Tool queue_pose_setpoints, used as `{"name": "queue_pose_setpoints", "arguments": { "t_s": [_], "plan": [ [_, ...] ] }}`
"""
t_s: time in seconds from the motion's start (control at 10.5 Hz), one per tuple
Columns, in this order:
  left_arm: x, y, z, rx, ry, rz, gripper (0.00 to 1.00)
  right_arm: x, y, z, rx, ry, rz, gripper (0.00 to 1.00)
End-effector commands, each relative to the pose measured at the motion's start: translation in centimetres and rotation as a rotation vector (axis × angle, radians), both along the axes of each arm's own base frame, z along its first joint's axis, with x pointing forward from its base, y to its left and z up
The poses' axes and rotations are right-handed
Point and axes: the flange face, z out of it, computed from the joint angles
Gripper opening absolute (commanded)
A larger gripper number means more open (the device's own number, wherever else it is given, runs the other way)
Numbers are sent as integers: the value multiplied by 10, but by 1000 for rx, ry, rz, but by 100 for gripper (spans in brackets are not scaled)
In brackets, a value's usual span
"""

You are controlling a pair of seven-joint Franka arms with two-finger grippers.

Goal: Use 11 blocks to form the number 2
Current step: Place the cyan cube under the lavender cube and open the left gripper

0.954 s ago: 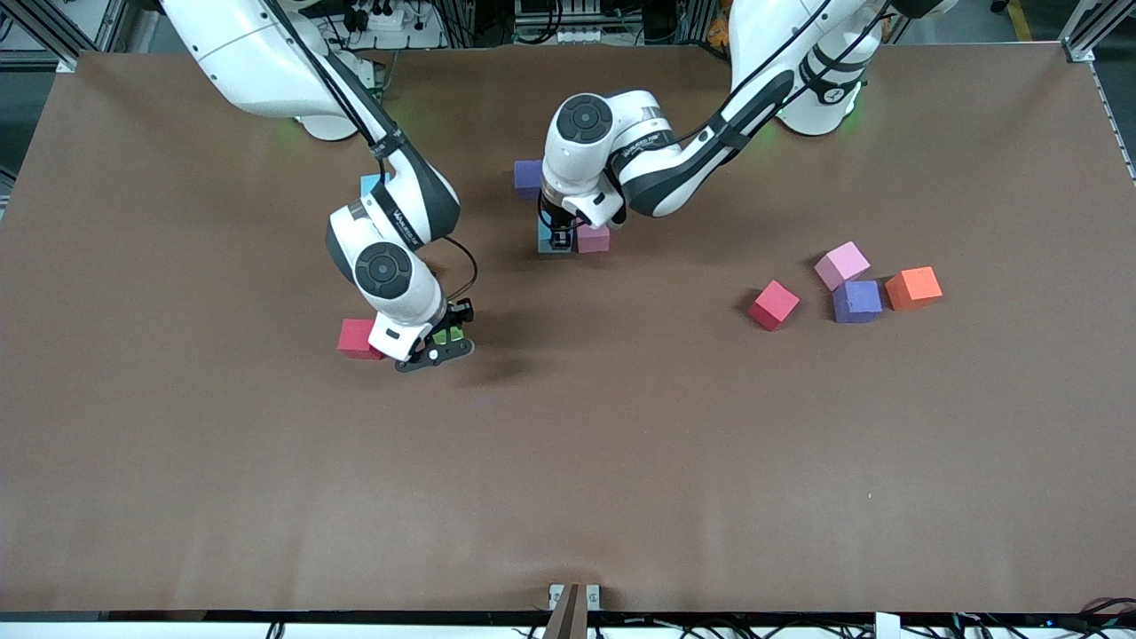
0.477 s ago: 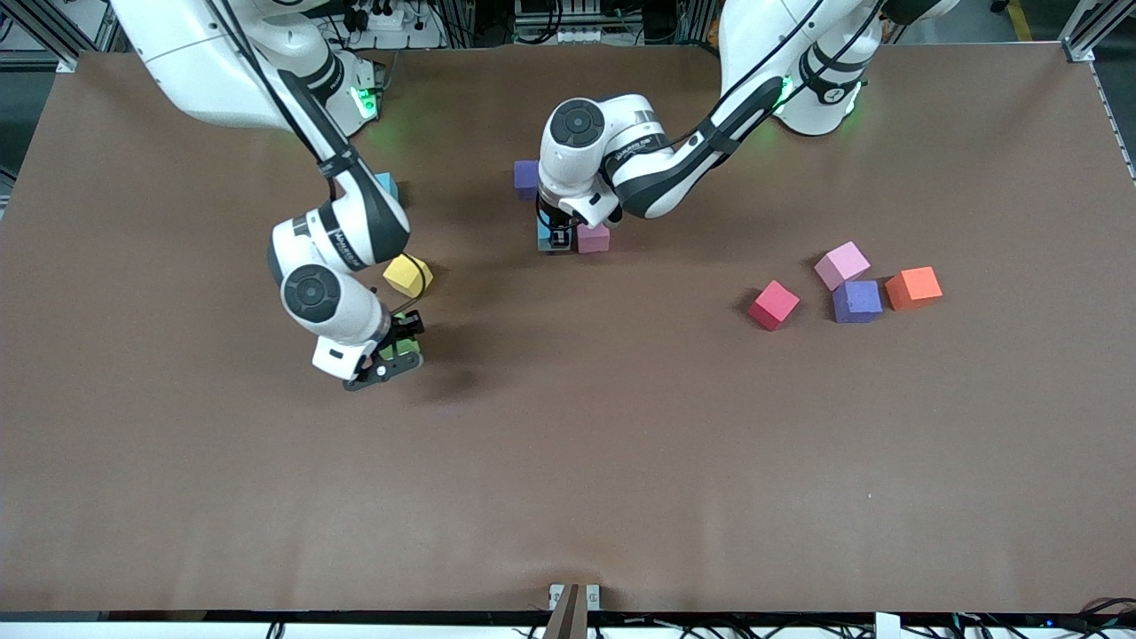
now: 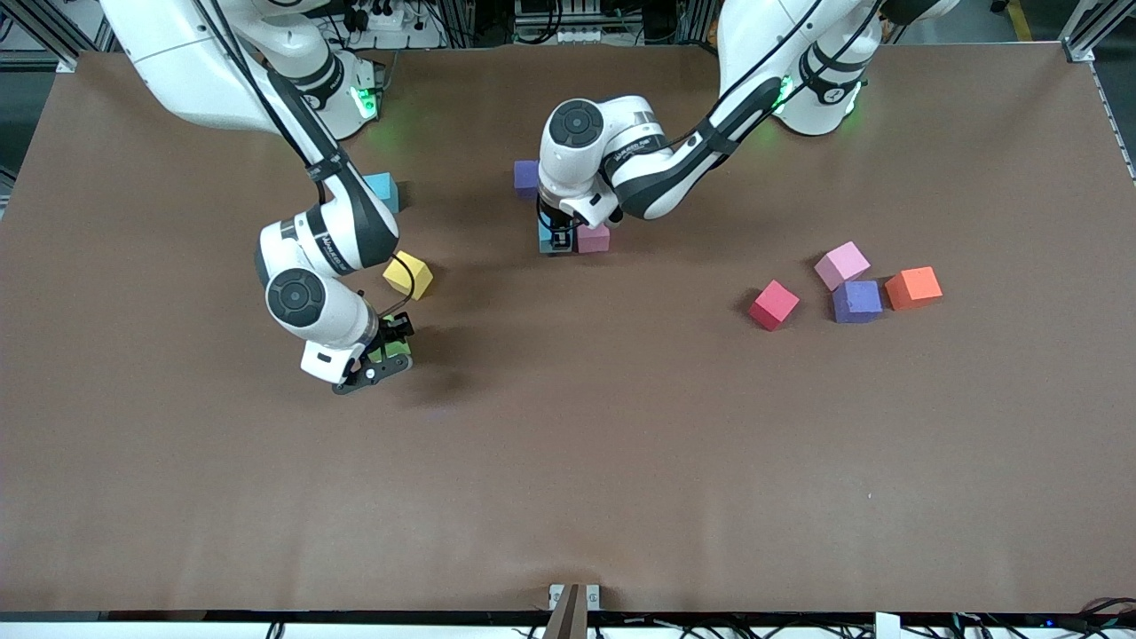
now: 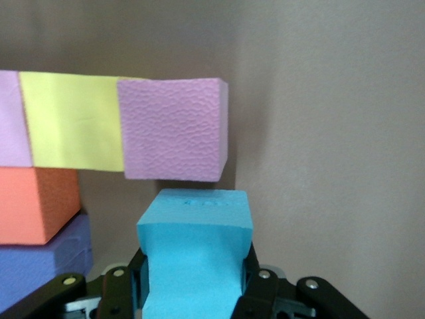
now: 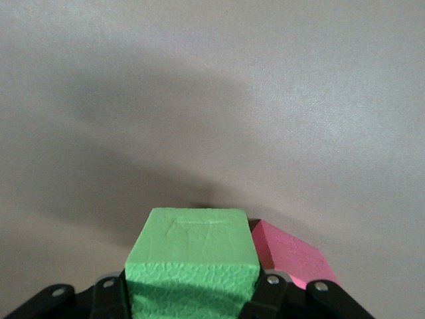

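Note:
Next, my left gripper lets go of the blue block flush (image 3: 560,236) (image 4: 182,221) against the pink block that adjoins the yellow block.
My left gripper (image 3: 556,237) (image 4: 194,282) is shut on a blue block (image 3: 543,241) (image 4: 196,252), low at the table's middle beside a pink block (image 3: 593,238) (image 4: 174,129). In the left wrist view that pink block stands in a row with a yellow block (image 4: 73,123), and an orange block (image 4: 36,203) and a purple block (image 4: 40,266) adjoin them. My right gripper (image 3: 388,349) (image 5: 191,296) is shut on a green block (image 3: 387,353) (image 5: 192,256), low over the table next to a red block (image 5: 292,256) that the arm hides in the front view.
Toward the left arm's end lie loose red (image 3: 774,304), pink (image 3: 842,264), purple (image 3: 856,301) and orange (image 3: 913,287) blocks. A yellow block (image 3: 408,275) and a second blue block (image 3: 382,188) lie by the right arm. A purple block (image 3: 526,177) sits by the left wrist.
My right arm has swung toward its own end of the table with the green block, uncovering the yellow and blue blocks and covering the red one. The left arm has hardly moved.

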Motion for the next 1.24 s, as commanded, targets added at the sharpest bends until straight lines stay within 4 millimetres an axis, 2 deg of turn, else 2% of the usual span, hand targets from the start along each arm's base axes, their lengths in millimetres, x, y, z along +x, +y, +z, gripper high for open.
{"name": "queue_pose_setpoints", "arguments": {
  "t_s": [0.0, 1.14],
  "plan": [
    [-12, -10, -4, 35, -38, 252, 50, -8, -4, 8, -6, -4, 17, 0],
    [-17, -6, -23, 59, -13, 247, 51, -9, -3, 7, -6, -3, 20, 0]
  ]
}}
